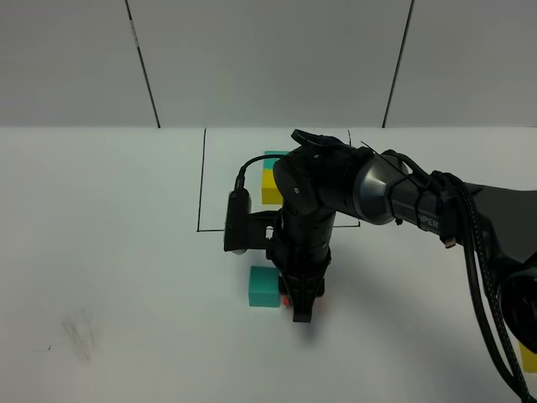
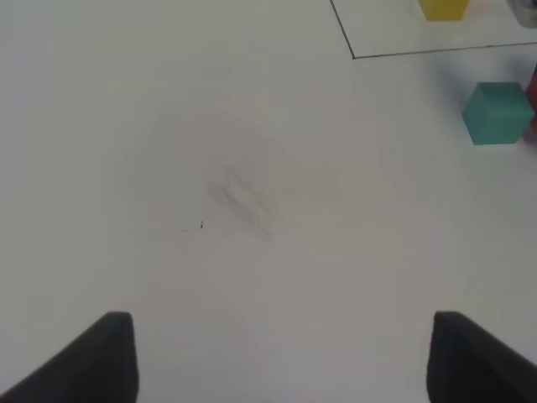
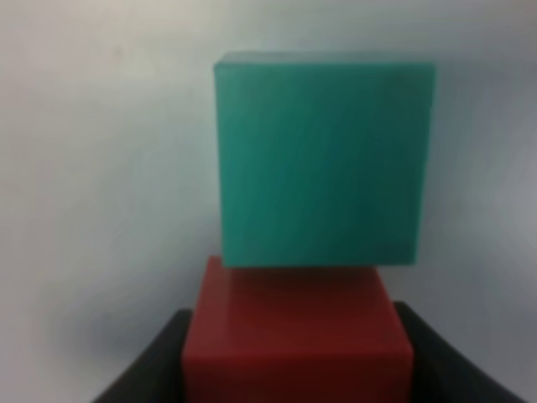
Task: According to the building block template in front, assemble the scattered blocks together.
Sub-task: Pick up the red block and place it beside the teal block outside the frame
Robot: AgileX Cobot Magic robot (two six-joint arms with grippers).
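Observation:
Next, my right gripper lets go of the red block on the white table, flush (image 1: 291, 286) (image 3: 297, 332) against the scattered teal block.
The building block template lies inside a thin black outline (image 1: 201, 180); its teal cube (image 1: 273, 155) and yellow cube (image 1: 269, 186) show, and my right arm hides the rest. In front of the outline sits the scattered teal block (image 1: 264, 287) (image 2: 497, 112) (image 3: 323, 159). The red block (image 1: 286, 300) (image 3: 298, 332) is just short of the teal block's side. My right gripper (image 1: 302, 311) (image 3: 298, 374) points down and is shut on the red block. A scattered yellow block (image 1: 529, 358) peeks in at the right edge. My left gripper (image 2: 289, 361) hovers open over bare table, left of the teal block.
The white table (image 1: 101, 252) carries a faint grey smudge (image 1: 80, 336) (image 2: 243, 201) at the front left. My right arm (image 1: 403, 197) stretches from the right across the outline's right half. A white wall rises behind the table.

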